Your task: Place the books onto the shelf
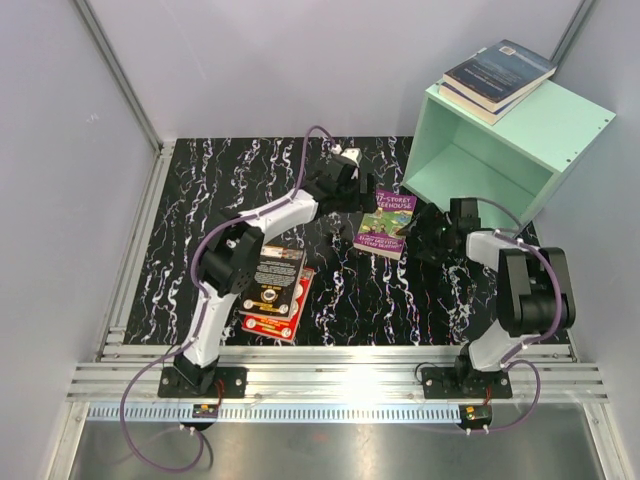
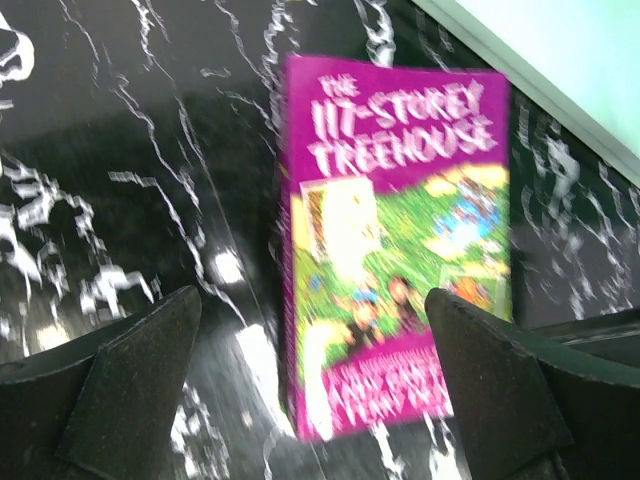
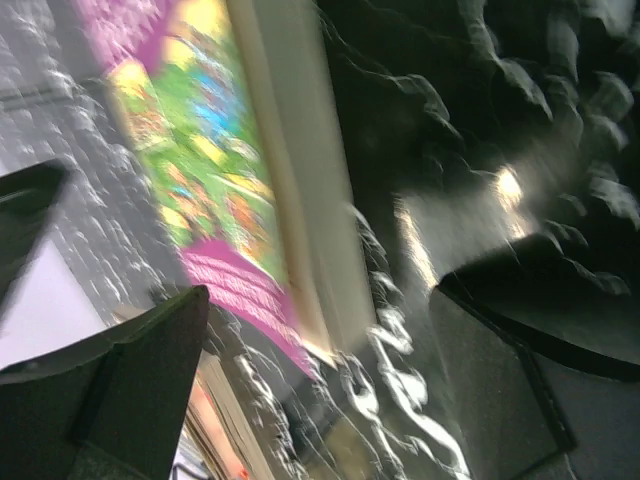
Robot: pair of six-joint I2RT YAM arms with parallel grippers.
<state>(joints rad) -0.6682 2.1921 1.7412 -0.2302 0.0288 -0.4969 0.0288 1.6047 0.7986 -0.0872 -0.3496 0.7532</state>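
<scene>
The Treehouse book is lying flat outside the shelf, so my left gripper needs to hold its cover steady while my right gripper pinches the book's page edge (image 3: 312,180).
The purple-green "Treehouse" book (image 1: 385,225) lies flat on the black marbled table, just in front of the mint-green shelf (image 1: 520,140). Two bluish books (image 1: 497,75) are stacked on the shelf's top. A black book with a gold emblem (image 1: 275,272) rests on a red book (image 1: 272,318) near the left arm. My left gripper (image 1: 347,198) hovers open at the Treehouse book's (image 2: 400,240) left side, the cover showing between its fingers (image 2: 140,380). My right gripper (image 1: 428,232) is open at the book's right, facing its page edge (image 3: 300,200), holding nothing.
The shelf's open face looks toward the table's middle, and its front edge (image 2: 560,70) shows just beyond the Treehouse book. Grey walls close the table at the back and left. An aluminium rail (image 1: 330,385) runs along the near edge, where both arm bases are bolted.
</scene>
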